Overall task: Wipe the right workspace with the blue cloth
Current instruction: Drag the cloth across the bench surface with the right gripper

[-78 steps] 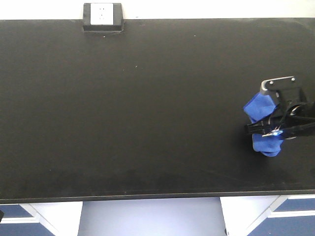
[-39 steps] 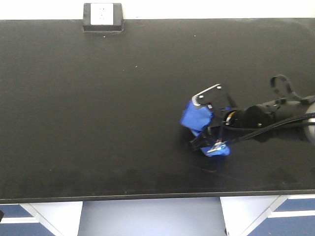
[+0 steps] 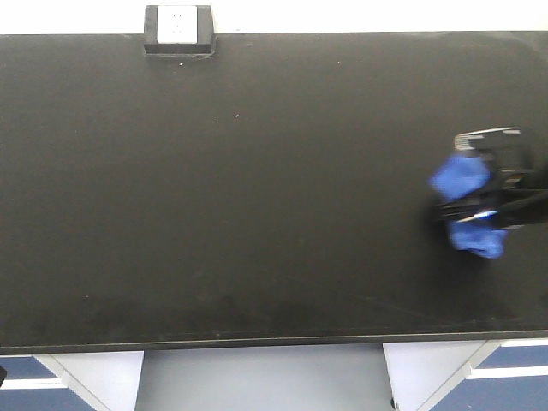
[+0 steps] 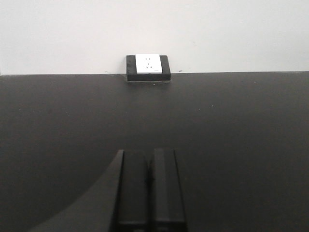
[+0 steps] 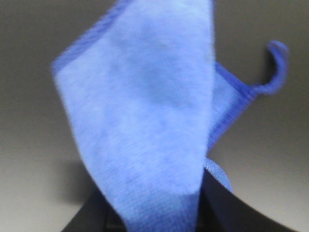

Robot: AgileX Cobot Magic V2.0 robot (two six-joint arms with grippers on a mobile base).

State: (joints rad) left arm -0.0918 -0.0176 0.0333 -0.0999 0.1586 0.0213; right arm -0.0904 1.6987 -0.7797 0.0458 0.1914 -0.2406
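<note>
Next, I let go of the blue cloth with my right gripper on the bare black benchtop (image 3: pixel 419 203), a little way in toward the middle of the benchtop.
The blue cloth (image 3: pixel 467 201) is bunched in my right gripper (image 3: pixel 467 214), which is shut on it near the right edge of the right workspace (image 3: pixel 257 188), a wide matte black benchtop. In the right wrist view the blue cloth (image 5: pixel 145 111) fills most of the frame, spreading up from between the dark fingers (image 5: pixel 219 198), with its small loop tag (image 5: pixel 275 67) sticking out at the upper right. My left gripper (image 4: pixel 148 159) is shut with nothing in it, hovering well above the benchtop (image 4: pixel 241 145) and facing the back wall.
A black-framed white socket box (image 3: pixel 178 30) sits at the back left edge of the benchtop, also in the left wrist view as the socket box (image 4: pixel 148 67). White and blue cabinet fronts (image 3: pixel 479 368) show below the front edge.
The right gripper swept the cloth from the right edge to the bench's middle and has now swung back to the right edge. The image is blurred from motion.
</note>
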